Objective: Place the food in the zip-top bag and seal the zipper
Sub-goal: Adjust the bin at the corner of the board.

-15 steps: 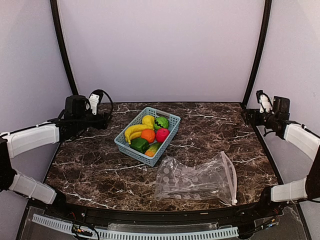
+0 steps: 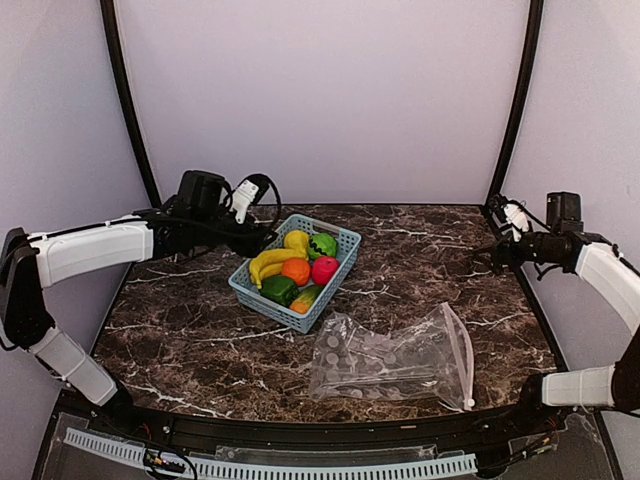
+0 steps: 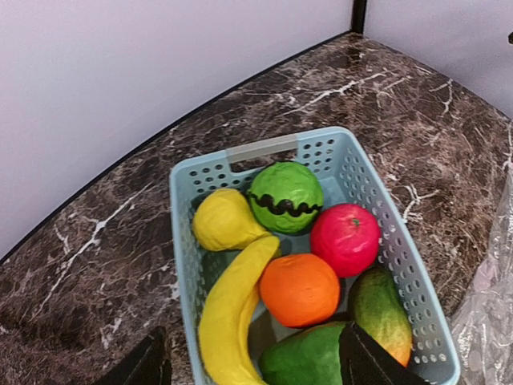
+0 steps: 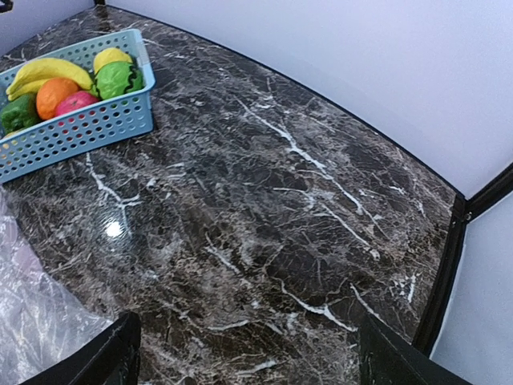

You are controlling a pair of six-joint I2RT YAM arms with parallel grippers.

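I will next move my right gripper over to the clear zip-top bag and then close it on the far half of its zipper edge (image 2: 457, 331).
The food lies in a light blue basket (image 2: 340, 262): banana (image 2: 268, 262), orange (image 2: 295, 271), pink-red ball (image 2: 324, 269), green pepper (image 2: 279, 290), striped melon (image 2: 323, 244), lemon (image 2: 296, 241). The left wrist view shows the banana (image 3: 232, 313), orange (image 3: 299, 289), ball (image 3: 345, 238) and melon (image 3: 285, 196) from above. My left gripper (image 2: 262, 238) hovers at the basket's far-left rim, open and empty (image 3: 256, 370). The clear zip-top bag (image 2: 390, 360) lies flat near the front, its zipper (image 2: 460, 345) along the right edge. My right gripper (image 2: 492, 255) is open and empty over bare table (image 4: 256, 362) at the far right.
A green-orange mango-like fruit (image 3: 379, 309) also lies in the basket. The basket shows in the right wrist view (image 4: 80, 128), with the bag's corner (image 4: 32, 321) at the lower left. Dark marble table (image 2: 180, 330), pale walls behind, black frame posts at both back corners.
My left arm has swung right from the table's left edge to the basket's rim. My right gripper has dropped slightly and moved a little inward.
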